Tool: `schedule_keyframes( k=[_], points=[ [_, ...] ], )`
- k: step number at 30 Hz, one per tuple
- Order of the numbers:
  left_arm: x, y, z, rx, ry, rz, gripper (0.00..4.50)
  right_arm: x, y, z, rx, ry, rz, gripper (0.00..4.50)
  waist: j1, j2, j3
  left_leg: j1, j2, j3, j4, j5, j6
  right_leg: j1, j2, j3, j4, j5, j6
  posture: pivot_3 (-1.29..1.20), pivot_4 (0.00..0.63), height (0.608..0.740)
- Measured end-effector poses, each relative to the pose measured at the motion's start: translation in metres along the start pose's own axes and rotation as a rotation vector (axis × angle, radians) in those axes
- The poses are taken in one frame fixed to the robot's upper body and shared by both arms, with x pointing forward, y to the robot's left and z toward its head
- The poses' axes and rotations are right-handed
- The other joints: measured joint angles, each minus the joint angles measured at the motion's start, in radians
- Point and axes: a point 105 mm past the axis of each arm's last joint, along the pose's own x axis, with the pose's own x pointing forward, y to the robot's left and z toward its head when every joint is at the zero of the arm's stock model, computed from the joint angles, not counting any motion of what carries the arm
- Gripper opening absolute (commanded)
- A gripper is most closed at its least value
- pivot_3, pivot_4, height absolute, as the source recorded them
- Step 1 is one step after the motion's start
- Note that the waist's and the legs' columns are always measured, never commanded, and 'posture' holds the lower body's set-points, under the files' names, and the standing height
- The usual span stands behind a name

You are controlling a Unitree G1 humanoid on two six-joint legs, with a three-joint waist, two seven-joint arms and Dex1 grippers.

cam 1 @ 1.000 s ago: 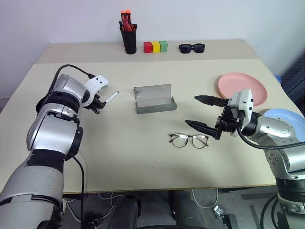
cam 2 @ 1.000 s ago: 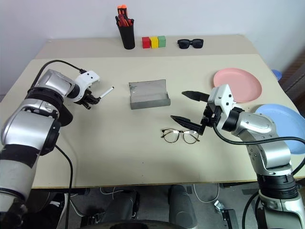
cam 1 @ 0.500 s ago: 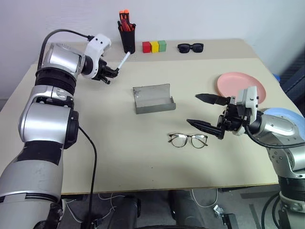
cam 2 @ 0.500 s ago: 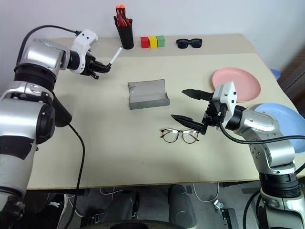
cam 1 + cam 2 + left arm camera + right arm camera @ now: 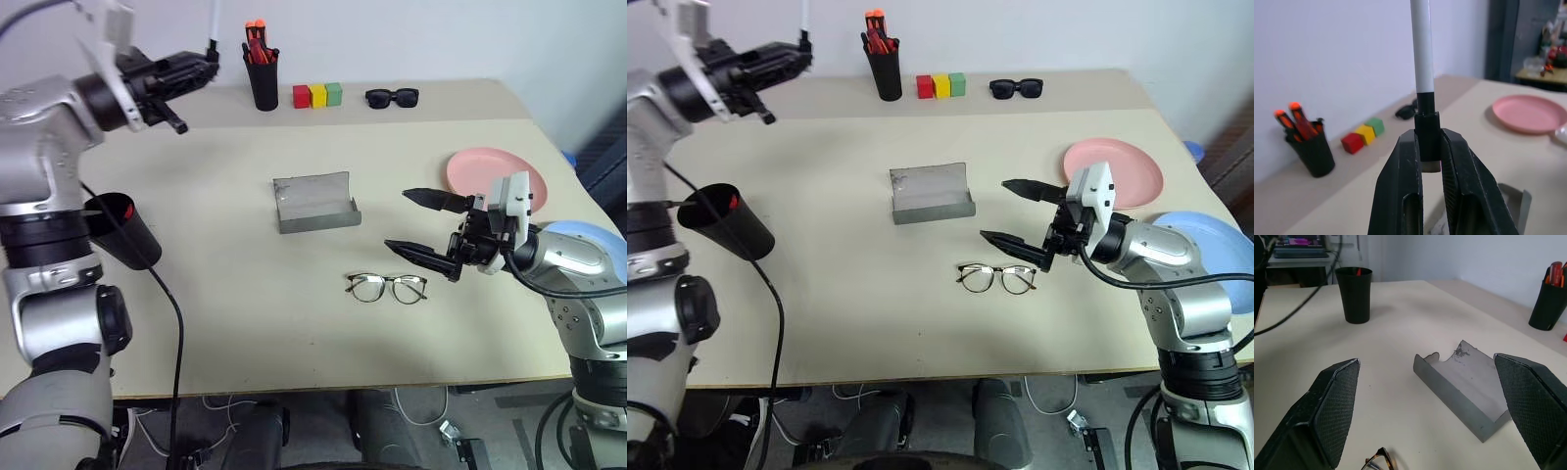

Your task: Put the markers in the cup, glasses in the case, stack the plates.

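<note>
I need to let go of the white marker with my left gripper inside the upright black cup [image 5: 102, 226], next to the red marker. The white marker is now high over the table.
High over the table's far left, my left gripper [image 5: 203, 67] is shut on the black cap of a white marker [image 5: 1421, 44], which stands upright. The black cup [image 5: 122, 230] stands upright near the left edge with the red marker [image 5: 128, 209] inside. In mid-table the grey case [image 5: 315, 203] lies open. In front of it the glasses [image 5: 387, 287] rest on the table. My right gripper [image 5: 398, 221] hovers open just above and right of them. The pink plate [image 5: 495, 171] and the blue plate [image 5: 1215, 235] lie at the right, apart.
A black pen holder [image 5: 264, 78] with red and orange pens, three coloured blocks [image 5: 319, 95] and black sunglasses [image 5: 394, 97] line the back edge. A black cable [image 5: 176, 323] hangs from my left arm over the table's front left.
My left arm has lifted the white marker off the table and swung it up and back, turning it upright. The cup has come into view. The right gripper has stayed put.
</note>
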Motion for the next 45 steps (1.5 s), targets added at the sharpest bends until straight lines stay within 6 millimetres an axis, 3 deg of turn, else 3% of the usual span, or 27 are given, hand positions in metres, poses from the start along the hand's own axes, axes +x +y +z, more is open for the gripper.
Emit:
schedule_keyframes(
  k=[4,9,15,20,23,30,45],
  points=[
    [-0.016,0.006,0.013,-0.115,-0.068,0.065,0.04,0.003,-0.002,0.0,0.004,-0.007,0.016,4.5,0.003,0.0,0.0,0.001,0.0,-0.001,0.001,0.0,0.0,0.001,0.0,0.0,0.0,0.0,0.0,0.0,0.15,0.74],
    [-0.032,-0.003,0.021,-0.15,-0.152,0.066,0.04,0.007,-0.001,0.001,-0.001,-0.015,0.034,4.5,-0.001,0.0,0.0,0.001,0.0,0.0,0.0,0.0,-0.001,0.0,0.0,0.0,0.0,0.0,0.0,0.0,0.15,0.74],
    [-0.084,0.027,-0.018,-0.149,-0.182,0.316,0.04,0.002,0.001,-0.002,0.011,-0.013,0.028,4.5,-0.003,0.0,0.0,0.0,0.001,0.001,-0.001,0.001,-0.002,-0.002,0.0,0.0,0.001,0.0,-0.001,0.0,0.15,0.74],
    [-0.139,0.045,-0.04,-0.065,-0.245,0.494,0.04,0.001,0.002,-0.004,0.018,-0.01,0.028,4.5,0.005,0.0,0.0,0.001,0.001,0.002,-0.001,0.001,-0.002,-0.001,-0.001,0.0,-0.001,0.001,-0.002,0.0,0.15,0.74],
    [-0.155,0.05,-0.057,-0.049,-0.23,0.535,0.04,0.003,0.001,-0.001,0.01,-0.014,0.031,4.5,0.01,0.0,-0.001,0.001,0.001,0.001,-0.001,0.001,-0.002,0.002,-0.001,-0.001,-0.003,0.001,-0.002,0.0,0.15,0.74],
    [-0.167,0.052,-0.095,-0.122,-0.221,0.597,0.04,0.004,0.001,0.001,0.004,-0.019,0.034,4.5,0.006,-0.001,-0.002,0.002,0.001,0.001,-0.001,0.0,-0.001,0.003,0.0,-0.002,-0.005,0.001,-0.002,0.0,0.15,0.74],
    [-0.159,0.034,-0.136,-0.131,-0.115,0.622,0.04,0.004,0.0,0.002,0.004,-0.018,0.026,4.5,0.006,-0.001,-0.002,0.002,0.001,0.001,-0.001,0.0,-0.001,0.003,0.0,-0.002,-0.006,0.001,-0.002,0.0,0.15,0.74]
  ],
)
